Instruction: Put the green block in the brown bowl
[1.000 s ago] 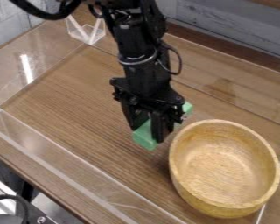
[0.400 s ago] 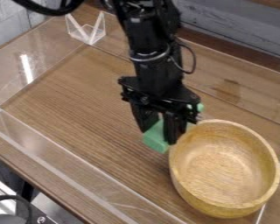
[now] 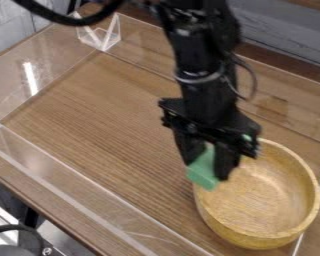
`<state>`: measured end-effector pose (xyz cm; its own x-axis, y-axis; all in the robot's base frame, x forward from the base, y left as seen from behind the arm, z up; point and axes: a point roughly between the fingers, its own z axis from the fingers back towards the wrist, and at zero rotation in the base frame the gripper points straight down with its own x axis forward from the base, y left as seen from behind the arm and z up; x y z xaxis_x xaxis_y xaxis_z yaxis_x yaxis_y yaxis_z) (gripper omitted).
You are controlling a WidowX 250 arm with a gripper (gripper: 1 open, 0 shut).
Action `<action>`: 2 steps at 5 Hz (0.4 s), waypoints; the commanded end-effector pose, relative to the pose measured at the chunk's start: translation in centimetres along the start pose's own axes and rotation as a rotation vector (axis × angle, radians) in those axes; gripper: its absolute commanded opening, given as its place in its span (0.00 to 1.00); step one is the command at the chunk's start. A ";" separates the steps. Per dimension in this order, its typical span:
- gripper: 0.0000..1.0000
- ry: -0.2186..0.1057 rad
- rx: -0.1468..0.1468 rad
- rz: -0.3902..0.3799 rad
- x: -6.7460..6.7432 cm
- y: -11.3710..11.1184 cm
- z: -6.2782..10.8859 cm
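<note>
I need to release the green block on the bottom of the brown bowl [image 3: 244, 207], near its middle.
The green block [image 3: 203, 172] hangs between the fingers of my gripper [image 3: 216, 163], which is shut on it and points almost straight down. Its lower end sits just above the near-left rim of the brown bowl [image 3: 272, 212], a round tan wooden bowl at the lower right. The block's upper part is hidden behind the black fingers. The black arm rises from the gripper toward the top of the view.
A wood-grain tabletop [image 3: 96, 110] is enclosed by low clear plastic walls [image 3: 69, 180]. A small clear stand [image 3: 99, 35] sits at the back left. The bowl lies close to the front right wall.
The gripper has carried the green block to the right and slightly up, from the tabletop left of the bowl to over the bowl's left rim.
</note>
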<state>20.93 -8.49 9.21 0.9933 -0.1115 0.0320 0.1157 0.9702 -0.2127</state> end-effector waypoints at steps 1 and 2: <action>0.00 -0.063 -0.010 -0.032 1.1 -4.4 -0.1; 0.00 -0.057 -0.011 -0.052 0.6 -6.9 -1.1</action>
<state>19.72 -15.13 8.29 0.9857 -0.1625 0.0453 0.1683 0.9646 -0.2028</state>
